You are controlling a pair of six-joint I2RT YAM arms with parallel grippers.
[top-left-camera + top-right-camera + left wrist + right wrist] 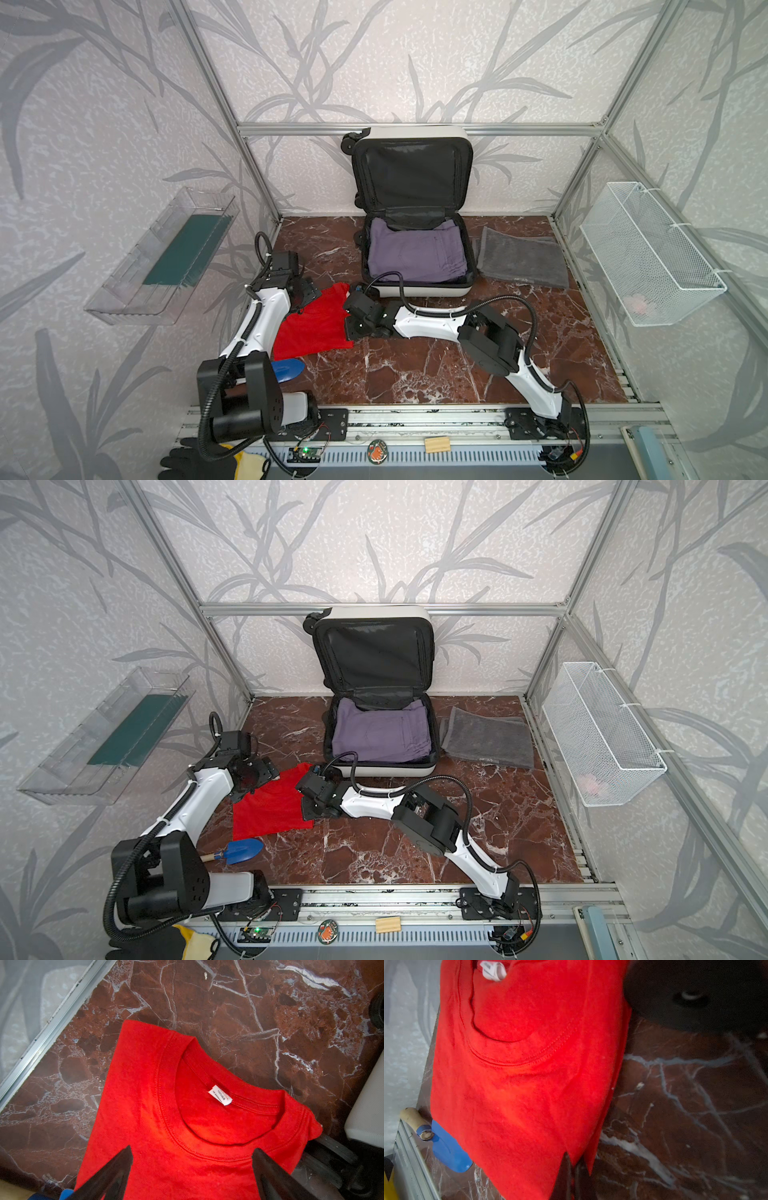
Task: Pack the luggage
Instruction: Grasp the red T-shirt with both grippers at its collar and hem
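The red T-shirt's edge is pinched in my right gripper well below the collar, so that gripper should take a new grip nearer the T-shirt's shoulder (594, 1104) and drag the T-shirt in front of the luggage.
The luggage (415, 289) (386, 771) lies open at the back of the table, its lid leaning on the rear wall and a folded purple garment (415, 253) in its lower half. A folded red T-shirt (316, 328) (270, 808) (166, 1126) (519, 1084) lies on the marble in front of it, to the left. My left gripper (305, 297) (192, 1151) hovers open over the shirt just below the collar. My right gripper (349, 328) (574, 1159) is shut on the shirt's right edge, with red cloth pinched between the fingers.
A grey towel (521, 259) lies right of the luggage. A blue trowel (243, 851) (450, 1153) rests near the shirt's front corner. On the left wall hangs a clear tray (162, 257), on the right wall a white wire basket (648, 253).
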